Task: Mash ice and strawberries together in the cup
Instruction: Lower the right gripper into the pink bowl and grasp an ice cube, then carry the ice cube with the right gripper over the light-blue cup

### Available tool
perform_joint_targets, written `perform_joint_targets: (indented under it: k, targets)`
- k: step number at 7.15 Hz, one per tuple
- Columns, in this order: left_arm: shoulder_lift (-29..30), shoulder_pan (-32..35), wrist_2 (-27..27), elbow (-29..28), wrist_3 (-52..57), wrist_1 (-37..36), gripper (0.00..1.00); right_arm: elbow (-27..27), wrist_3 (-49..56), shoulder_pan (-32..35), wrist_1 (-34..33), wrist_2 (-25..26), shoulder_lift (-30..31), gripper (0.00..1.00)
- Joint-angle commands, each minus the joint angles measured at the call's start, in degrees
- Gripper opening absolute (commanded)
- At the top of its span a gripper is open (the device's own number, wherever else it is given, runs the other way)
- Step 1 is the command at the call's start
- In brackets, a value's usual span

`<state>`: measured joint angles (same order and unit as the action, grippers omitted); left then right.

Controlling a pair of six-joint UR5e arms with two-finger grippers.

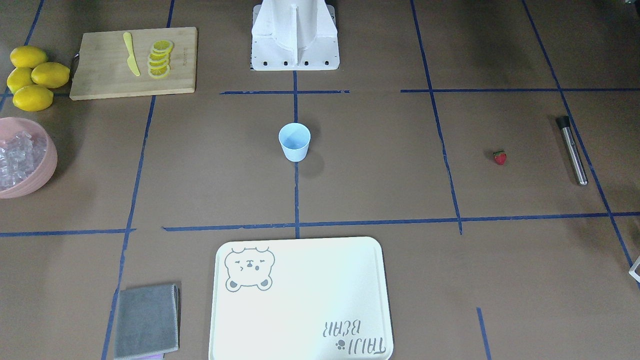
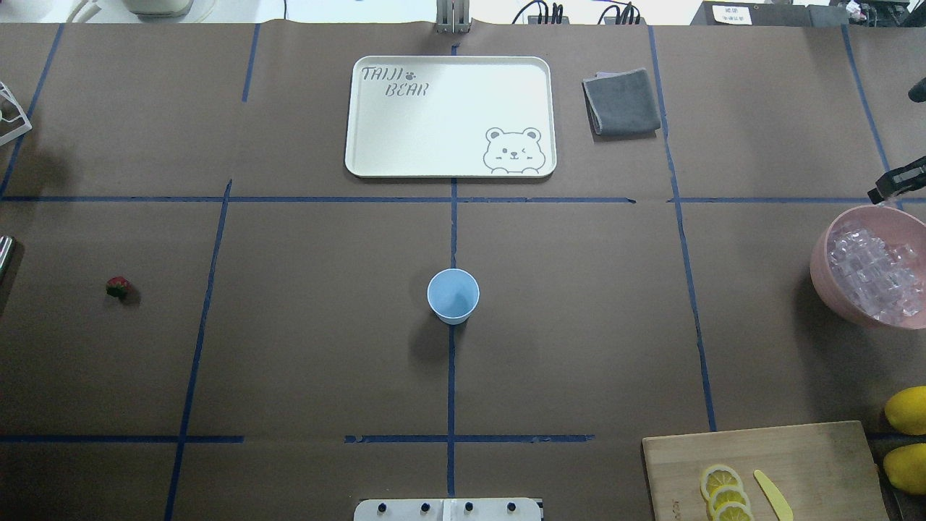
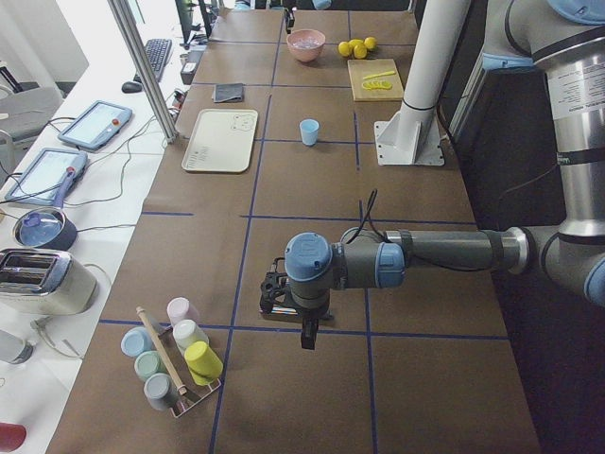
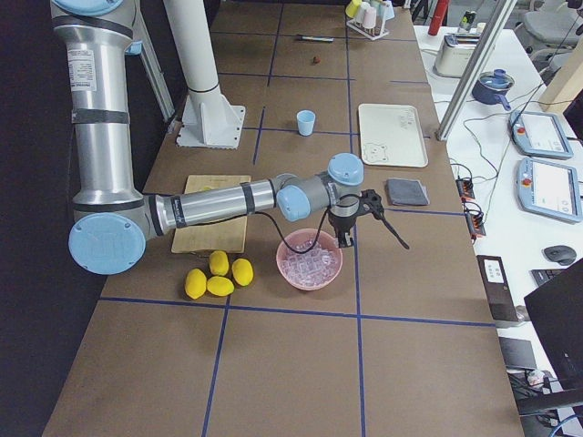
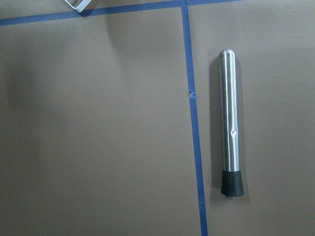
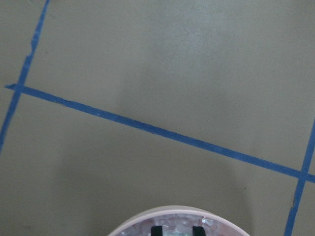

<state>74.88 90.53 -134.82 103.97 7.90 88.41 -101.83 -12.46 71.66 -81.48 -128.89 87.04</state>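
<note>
The robot's right gripper will release a piece of ice inside the light-blue cup [image 1: 294,132] at the middle of the table. The ice is already held between its fingers, above the pink bowl.
The light-blue cup [image 1: 294,141] stands upright at the table's middle and looks empty; it also shows in the overhead view [image 2: 453,294]. The strawberry [image 1: 499,157] lies alone on the robot's left side [image 2: 118,287]. The ice [image 1: 15,156] fills a pink bowl [image 2: 821,268] on the robot's right. My right gripper [image 6: 177,231] hangs over the bowl's edge [image 4: 344,238]; its two dark fingertips [image 6: 156,230] stand apart with a piece of ice held between them. My left gripper [image 3: 288,301] hovers over a steel muddler [image 5: 230,128]; its fingers show in no close view, so I cannot tell if it is open.
A cream tray [image 2: 376,163] and a grey cloth [image 2: 622,101] lie at the far side. A wooden board [image 1: 100,85] holds lemon slices [image 1: 160,59] and a yellow knife [image 1: 131,54], with whole lemons [image 1: 32,77] beside it. A rack of cups [image 3: 175,364] stands at the left end.
</note>
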Motion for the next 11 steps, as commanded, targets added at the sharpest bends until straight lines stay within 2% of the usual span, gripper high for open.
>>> perform_joint_targets:
  k: [1, 2, 3, 5, 6, 8, 9, 11]
  targets:
    - [-0.09, 0.0, 0.0, 0.0, -0.08, -0.16, 1.0, -7.74, -4.46, -2.12, -7.54, -0.65, -3.02, 0.11]
    - [-0.09, 0.0, 0.0, 0.09, -0.08, -0.16, 1.0, -10.47, -16.34, -8.15, -7.38, 0.13, -5.37, 0.1]
    - [-0.17, 0.0, 0.0, 0.09, 0.01, -0.16, 1.0, -10.67, -28.03, -14.3, -7.55, 2.66, -11.66, 0.11]
    - [-0.18, 0.0, -0.09, 0.09, 0.01, -0.25, 1.0, -9.98, -46.16, -30.71, -8.25, 14.49, -21.6, 0.11]
    - [-0.18, 0.0, -0.09, 0.09, 0.01, -0.25, 1.0, -9.62, -52.08, -36.1, -8.61, 18.99, -25.48, 0.11]
    - [-0.18, -0.09, 0.0, 0.09, 0.01, -0.25, 1.0, -5.33, -62.98, -44.72, -8.61, 25.93, -34.44, 0.11]
    - [-0.18, -0.09, 0.0, 0.09, 0.01, -0.34, 1.0, -4.35, -64.95, -48.16, -8.61, 29.54, -36.23, 0.11]
    - [-0.18, -0.17, -0.09, 0.0, 0.01, -0.34, 1.0, -0.14, -65.5, -49.34, -8.61, 30.63, -38.7, 0.11]
